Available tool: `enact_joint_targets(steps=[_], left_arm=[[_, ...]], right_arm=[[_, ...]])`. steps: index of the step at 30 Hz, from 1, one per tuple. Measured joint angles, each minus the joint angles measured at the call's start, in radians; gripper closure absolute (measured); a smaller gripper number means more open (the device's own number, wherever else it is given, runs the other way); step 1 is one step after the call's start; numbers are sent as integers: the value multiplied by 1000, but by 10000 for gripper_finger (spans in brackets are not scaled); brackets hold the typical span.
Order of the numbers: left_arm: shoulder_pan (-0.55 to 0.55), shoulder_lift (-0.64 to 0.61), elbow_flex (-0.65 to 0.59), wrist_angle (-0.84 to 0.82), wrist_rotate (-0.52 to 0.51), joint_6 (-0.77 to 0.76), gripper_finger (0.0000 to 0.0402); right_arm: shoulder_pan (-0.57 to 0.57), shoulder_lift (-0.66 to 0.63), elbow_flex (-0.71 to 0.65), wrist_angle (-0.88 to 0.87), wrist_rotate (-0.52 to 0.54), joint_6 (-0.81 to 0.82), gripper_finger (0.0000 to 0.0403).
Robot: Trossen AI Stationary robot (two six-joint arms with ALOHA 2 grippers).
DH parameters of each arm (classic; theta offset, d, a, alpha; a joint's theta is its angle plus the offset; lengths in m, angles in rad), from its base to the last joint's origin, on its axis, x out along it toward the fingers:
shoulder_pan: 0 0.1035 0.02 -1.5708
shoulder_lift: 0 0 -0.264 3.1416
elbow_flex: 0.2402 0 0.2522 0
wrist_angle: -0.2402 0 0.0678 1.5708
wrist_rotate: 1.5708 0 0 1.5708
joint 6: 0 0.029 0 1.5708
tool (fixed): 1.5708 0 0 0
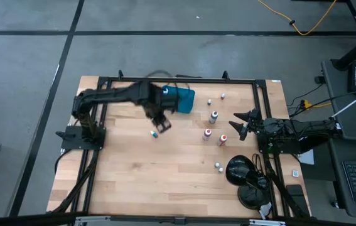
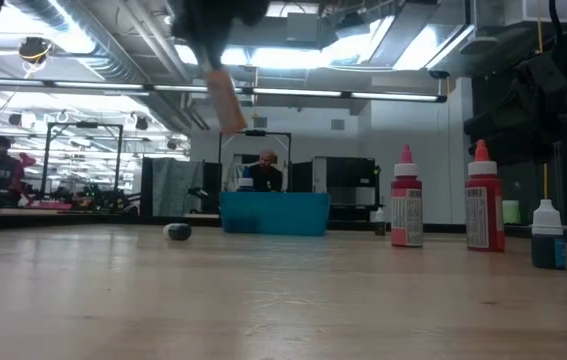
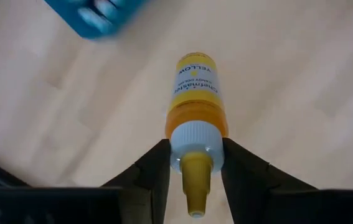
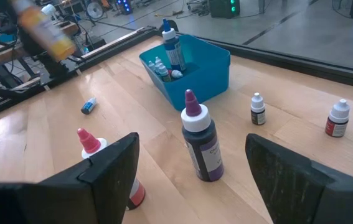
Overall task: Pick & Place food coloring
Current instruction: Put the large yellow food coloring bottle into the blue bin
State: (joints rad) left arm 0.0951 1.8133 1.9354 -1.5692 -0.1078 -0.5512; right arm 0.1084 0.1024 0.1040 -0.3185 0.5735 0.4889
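The robot's left gripper should release the yellow bottle, now high over the table's middle, in the teal tray's far corner (image 1: 166,92), next to the bottles that are already there.
My left gripper (image 1: 161,120) hangs high over the table's middle, just near of the teal tray (image 1: 188,107), and is shut on a yellow food coloring bottle (image 3: 196,93). That bottle shows blurred in the low view (image 2: 226,100) and in the right wrist view (image 4: 45,28). The tray (image 4: 216,71) holds a few bottles (image 4: 171,50). A tiny vial (image 1: 154,133) lies on its side on the wood. My right gripper (image 4: 192,168) waits open at the table's right edge, facing a purple bottle (image 4: 200,140). My left gripper pinches the yellow bottle's white cap collar (image 3: 195,138) between its two fingers (image 3: 157,165), one on each side. The fingers point down from above. The bottle hangs below them, nozzle up, lifted clear of the table and slightly tilted.
Standing on the right half of the wood are two red bottles (image 2: 406,210) (image 2: 481,205) and small white-capped vials (image 1: 209,102) (image 1: 223,96) (image 1: 218,166). A black lamp-like object (image 1: 243,179) sits at the near right. Bare wood lies to the near left.
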Motion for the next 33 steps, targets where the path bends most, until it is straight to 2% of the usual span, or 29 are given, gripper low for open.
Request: enact_joint_targets(steps=[8,13,23,27,33], left_arm=[[215,118,139,70,-40,165,285],[292,236,228,120,-21,266,287],[336,479,405,126,-30,513,287],[348,506,412,125,-32,590,287],[370,527,413,129,-109,744,287]], right_arm=[[0,0,0,0,0,0,108],[0,0,0,0,0,0,108],[0,0,0,0,0,0,108],[0,0,0,0,0,0,108],[0,0,0,0,0,0,108]])
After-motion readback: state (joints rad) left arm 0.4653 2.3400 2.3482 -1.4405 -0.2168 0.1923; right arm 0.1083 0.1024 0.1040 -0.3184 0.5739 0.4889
